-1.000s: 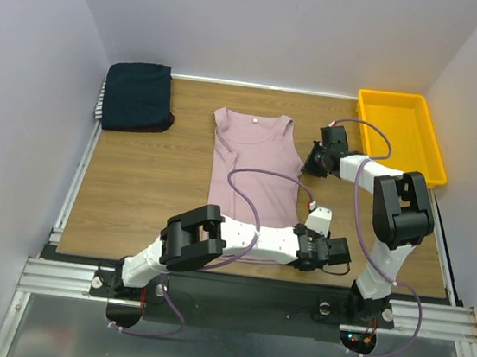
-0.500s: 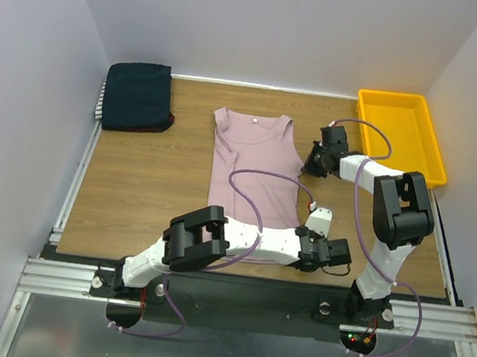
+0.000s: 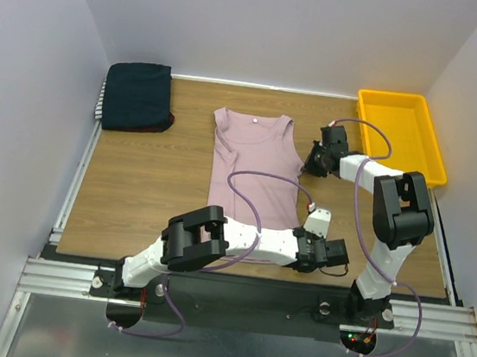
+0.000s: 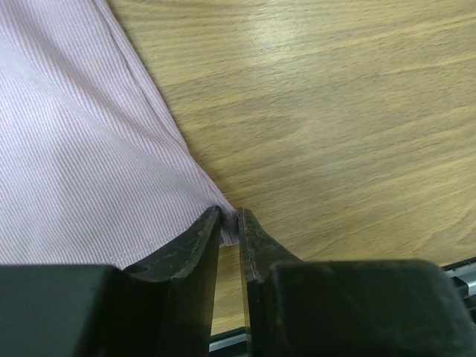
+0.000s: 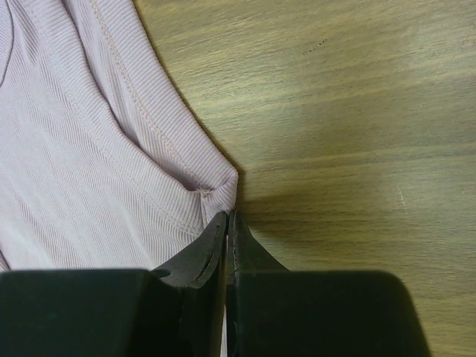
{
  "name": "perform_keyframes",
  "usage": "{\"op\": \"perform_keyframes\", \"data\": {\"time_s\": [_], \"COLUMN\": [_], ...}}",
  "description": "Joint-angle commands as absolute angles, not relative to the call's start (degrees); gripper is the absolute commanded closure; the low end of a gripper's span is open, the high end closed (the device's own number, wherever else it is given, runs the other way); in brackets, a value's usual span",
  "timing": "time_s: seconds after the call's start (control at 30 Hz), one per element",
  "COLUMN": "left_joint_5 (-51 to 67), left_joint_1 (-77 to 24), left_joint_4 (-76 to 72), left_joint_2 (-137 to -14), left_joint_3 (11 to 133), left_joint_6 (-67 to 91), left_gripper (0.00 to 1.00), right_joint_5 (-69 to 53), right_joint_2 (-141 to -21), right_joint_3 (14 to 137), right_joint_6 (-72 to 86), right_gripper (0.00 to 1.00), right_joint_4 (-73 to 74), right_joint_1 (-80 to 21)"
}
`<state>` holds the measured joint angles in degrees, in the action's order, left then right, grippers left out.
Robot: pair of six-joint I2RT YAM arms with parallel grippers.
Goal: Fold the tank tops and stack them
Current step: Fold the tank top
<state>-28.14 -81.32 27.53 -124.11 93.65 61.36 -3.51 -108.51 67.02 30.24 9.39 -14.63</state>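
Observation:
My right gripper will release the underarm corner on the pink tank top's chest (image 3: 253,153), just below the middle of the neckline.
A pale dusty-pink tank top (image 3: 253,167) lies flat mid-table, neck toward the far wall. My left gripper (image 3: 307,242) sits at its near right hem corner. In the left wrist view the jaws (image 4: 229,219) stand nearly together with the corner of the pink cloth (image 4: 89,149) pinched between their tips. My right gripper (image 3: 307,166) is at the top's right underarm corner. Its jaws (image 5: 227,217) are shut, and the ribbed cloth (image 5: 74,149) puckers at their tips. The folded tank tops (image 3: 137,96), dark navy uppermost, are stacked at the far left corner.
A yellow plastic tray (image 3: 405,99) stands at the far right. White walls close in the wooden table (image 3: 142,184) on three sides. A metal rail runs along the near edge, just behind the left gripper.
The left jaws have closed in on the hem corner. The right arm and the tank top have not moved.

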Motion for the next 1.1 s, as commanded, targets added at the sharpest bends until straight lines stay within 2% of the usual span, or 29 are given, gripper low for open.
{"op": "perform_keyframes", "data": {"time_s": [0.0, 0.07, 0.3, 0.43, 0.5, 0.53, 0.9, 1.07], "left_joint_5": [-29.3, -29.4, -28.8, -29.0, -29.4, -29.3, -30.1, -29.4], "left_joint_1": [-81.7, -81.7, -81.7, -81.7, -81.7, -81.7, -81.7, -81.7], "left_joint_4": [27.7, 27.8, 29.2, 29.3, 29.4, 29.3, 28.0, 25.1], "left_joint_2": [-121.6, -121.7, -123.5, -123.3, -123.0, -122.5, -117.3, -111.5], "left_joint_3": [94.2, 94.6, 96.8, 96.8, 96.8, 96.7, 93.2, 86.8], "left_joint_6": [60.2, 59.9, 59.2, 59.2, 59.2, 59.1, 59.6, 60.1], "left_gripper": [0.70, 0.67, 0.68, 0.81, 0.91, 0.99, 1.00, 1.00], "right_joint_5": [-3.9, -3.7, -4.0, -4.0, -4.1, -4.2, -5.3, -5.1], "right_joint_2": [-108.4, -108.4, -108.6, -108.6, -108.5, -108.5, -108.2, -107.5], "right_joint_3": [69.1, 69.0, 69.1, 69.2, 69.3, 69.3, 69.9, 70.6], "right_joint_6": [29.8, 29.8, 29.7, 29.7, 29.7, 29.7, 29.7, 30.3], "right_gripper": [0.99, 0.99, 0.99, 0.99, 0.99, 0.99, 0.99, 1.00], "right_joint_4": [8.1, 8.1, 8.1, 8.1, 8.1, 8.0, 8.2, 8.2], "right_joint_1": [-14.3, -14.4, -14.4, -14.3, -14.3, -14.4, -14.4, -14.4]}}
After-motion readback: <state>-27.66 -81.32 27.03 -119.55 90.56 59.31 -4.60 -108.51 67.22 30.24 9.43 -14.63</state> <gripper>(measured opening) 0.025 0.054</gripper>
